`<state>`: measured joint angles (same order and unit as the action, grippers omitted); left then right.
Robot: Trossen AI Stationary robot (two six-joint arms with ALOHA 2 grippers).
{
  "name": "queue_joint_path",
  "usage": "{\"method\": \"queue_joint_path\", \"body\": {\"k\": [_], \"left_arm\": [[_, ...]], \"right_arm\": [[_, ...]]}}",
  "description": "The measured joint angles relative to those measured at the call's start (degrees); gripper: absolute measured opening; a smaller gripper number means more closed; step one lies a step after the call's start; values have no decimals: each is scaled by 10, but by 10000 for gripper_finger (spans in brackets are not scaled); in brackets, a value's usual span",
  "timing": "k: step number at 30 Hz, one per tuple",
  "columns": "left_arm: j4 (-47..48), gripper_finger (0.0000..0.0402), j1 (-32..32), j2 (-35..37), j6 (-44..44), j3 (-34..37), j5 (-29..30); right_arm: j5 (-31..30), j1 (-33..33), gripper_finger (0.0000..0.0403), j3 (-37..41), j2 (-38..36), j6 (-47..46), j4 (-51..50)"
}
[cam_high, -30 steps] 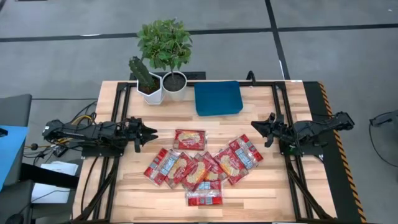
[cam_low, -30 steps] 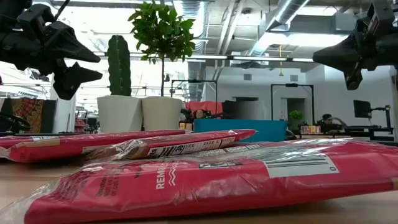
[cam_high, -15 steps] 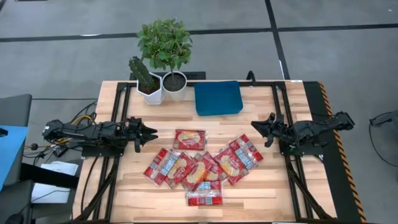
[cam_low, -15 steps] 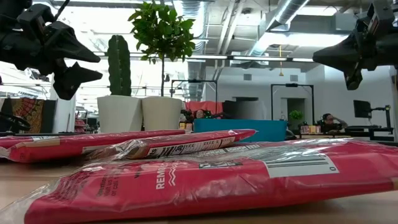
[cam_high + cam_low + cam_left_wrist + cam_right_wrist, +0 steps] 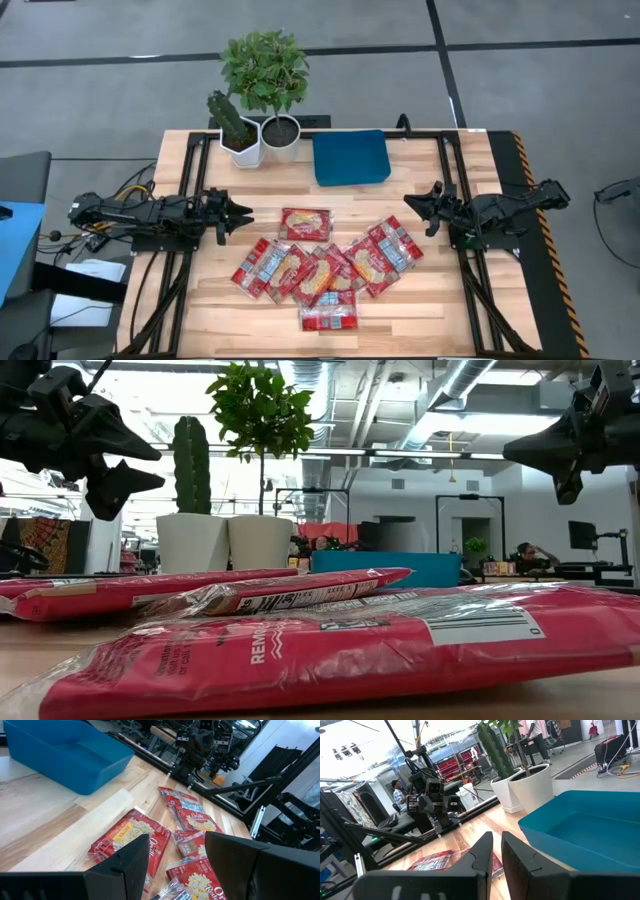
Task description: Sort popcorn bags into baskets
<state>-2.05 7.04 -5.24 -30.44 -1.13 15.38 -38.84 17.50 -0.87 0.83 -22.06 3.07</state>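
Note:
My right gripper is to go next to the popcorn bag in the heap that is nearest to it and close on the bag's outer long edge (image 5: 407,243).
Several red popcorn bags (image 5: 322,270) lie flat in an overlapping heap on the middle of the table. One more bag (image 5: 305,224) lies alone just beyond the heap. The blue basket (image 5: 350,158) rests at the far edge and holds nothing. My left gripper (image 5: 243,212) hovers open above the table, left of the single bag (image 5: 131,836). My right gripper (image 5: 410,203) hovers nearly shut to the right of the heap, its fingers pointing left across the table. In the low view the bags (image 5: 330,645) fill the foreground.
Two white plant pots, one with a cactus (image 5: 238,132) and one with a leafy plant (image 5: 278,128), stand left of the basket at the far edge. Black frame rails (image 5: 180,250) run along both table sides. Bare wood lies between the heap and the basket.

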Motion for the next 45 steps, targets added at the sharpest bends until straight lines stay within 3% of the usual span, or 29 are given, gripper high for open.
{"method": "queue_joint_path", "body": {"k": [13, 19, 30, 36, 41, 45], "left_arm": [[-4, 183, 0, 0, -6, 0, 19], [-12, 183, 0, 0, 1, 0, 57], [-68, 183, 0, 0, -203, 0, 187], [-89, 183, 0, 0, -246, 0, 196], [-93, 183, 0, 0, -282, 0, 196], [-95, 183, 0, 0, -289, 0, 202]], "right_arm": [[-2, -3, 66, 0, 0, 0, 1], [-2, -8, 66, 2, -2, -167, 38], [-14, -15, 66, 2, -2, -252, 52], [-18, -20, 66, 1, -1, -257, 44], [80, -32, 66, -27, 0, -235, 33], [97, -45, 66, -119, 26, -211, -77]]}}
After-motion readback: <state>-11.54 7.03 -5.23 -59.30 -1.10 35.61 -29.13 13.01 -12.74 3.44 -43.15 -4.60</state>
